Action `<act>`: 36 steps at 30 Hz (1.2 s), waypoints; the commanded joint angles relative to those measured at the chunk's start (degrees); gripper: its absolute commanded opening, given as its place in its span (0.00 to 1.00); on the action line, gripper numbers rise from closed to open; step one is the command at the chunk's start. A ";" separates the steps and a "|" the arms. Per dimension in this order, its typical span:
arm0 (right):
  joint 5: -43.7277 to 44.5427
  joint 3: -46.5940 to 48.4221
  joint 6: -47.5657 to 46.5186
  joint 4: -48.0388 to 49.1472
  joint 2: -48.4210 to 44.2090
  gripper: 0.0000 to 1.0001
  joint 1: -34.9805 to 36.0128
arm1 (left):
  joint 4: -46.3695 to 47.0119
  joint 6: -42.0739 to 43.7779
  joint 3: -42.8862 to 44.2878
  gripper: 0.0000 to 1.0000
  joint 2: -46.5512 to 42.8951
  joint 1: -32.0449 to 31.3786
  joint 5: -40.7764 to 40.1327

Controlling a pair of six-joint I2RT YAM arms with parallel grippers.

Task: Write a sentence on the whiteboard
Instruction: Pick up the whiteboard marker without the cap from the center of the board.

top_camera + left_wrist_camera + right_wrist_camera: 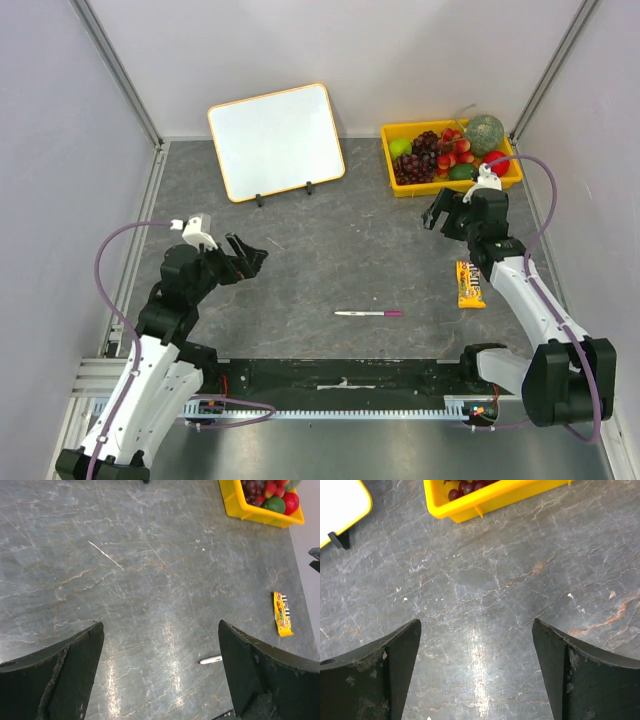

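Note:
I need to next move my left gripper to the white marker and close it on its white body (350, 313) (213, 659), nearer the end opposite the magenta cap.
The whiteboard (276, 139), blank, with a thin orange frame and two black feet, stands tilted at the back of the table; its corner also shows in the right wrist view (340, 505). A white marker with a magenta cap (367, 313) lies flat near the front middle; its tip end shows in the left wrist view (210, 659). My left gripper (250, 256) is open and empty above the table's left side. My right gripper (437, 213) is open and empty at the right, in front of the tray.
A yellow tray (392, 172) of grapes, apples and a melon stands at the back right, also in the left wrist view (235, 507) and the right wrist view (485, 502). A yellow candy packet (470, 284) lies at the right, also in the left wrist view (282, 613).

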 commanded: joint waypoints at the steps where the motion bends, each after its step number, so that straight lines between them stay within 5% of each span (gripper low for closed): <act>1: -4.68 -0.35 -0.17 -0.86 -2.59 0.98 -0.03 | 1.30 3.26 4.21 1.00 2.14 -0.04 8.58; 7: -7.57 0.00 -3.06 -3.85 -4.43 0.98 -0.03 | 0.78 9.94 9.48 0.96 10.13 -3.10 18.54; 20: -8.55 -4.75 -4.39 -9.13 -10.85 0.98 -0.03 | -5.12 22.16 19.94 0.97 39.31 -40.19 -3.43; 36: -10.13 -7.21 -6.50 -10.89 -11.20 0.98 -0.03 | 1.48 31.31 25.65 0.87 63.13 -52.68 -4.66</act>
